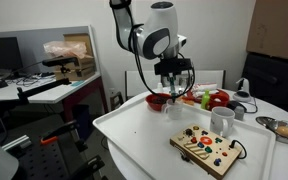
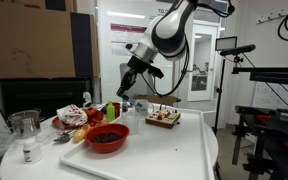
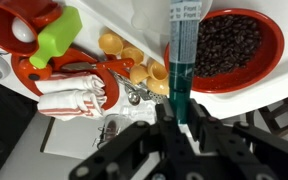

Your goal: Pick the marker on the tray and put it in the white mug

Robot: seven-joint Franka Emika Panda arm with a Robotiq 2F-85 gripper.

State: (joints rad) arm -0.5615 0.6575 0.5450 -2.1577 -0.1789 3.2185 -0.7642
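The teal-blue marker, now over the red bowl of beans, will leave my gripper inside the white mug (image 1: 223, 113), which sits just beyond the wooden button board, when I let go of it there.
My gripper (image 3: 179, 118) is shut on the teal-blue marker (image 3: 181, 55), which sticks out straight from the jaws. In the wrist view the marker lies over the rim of a red bowl (image 3: 234, 50) filled with dark beans. In both exterior views the gripper (image 1: 172, 76) (image 2: 124, 97) hangs above the far side of the large white tray (image 1: 134, 128) (image 2: 174, 155), over the clear cup beside the red bowl (image 1: 158, 100). The white mug (image 1: 222, 121) stands on the tray to the side of the gripper, near the wooden board. I do not see the mug in the wrist view.
A wooden button board (image 1: 209, 150) (image 2: 164, 120) lies on the tray. A shorter clear cup (image 1: 174, 109) stands by the red bowl (image 2: 106, 137). Red and green toy food (image 1: 212, 98) and a red plate (image 3: 44, 40) lie beyond the tray. A metal bowl (image 1: 284, 128) sits at the tray's edge.
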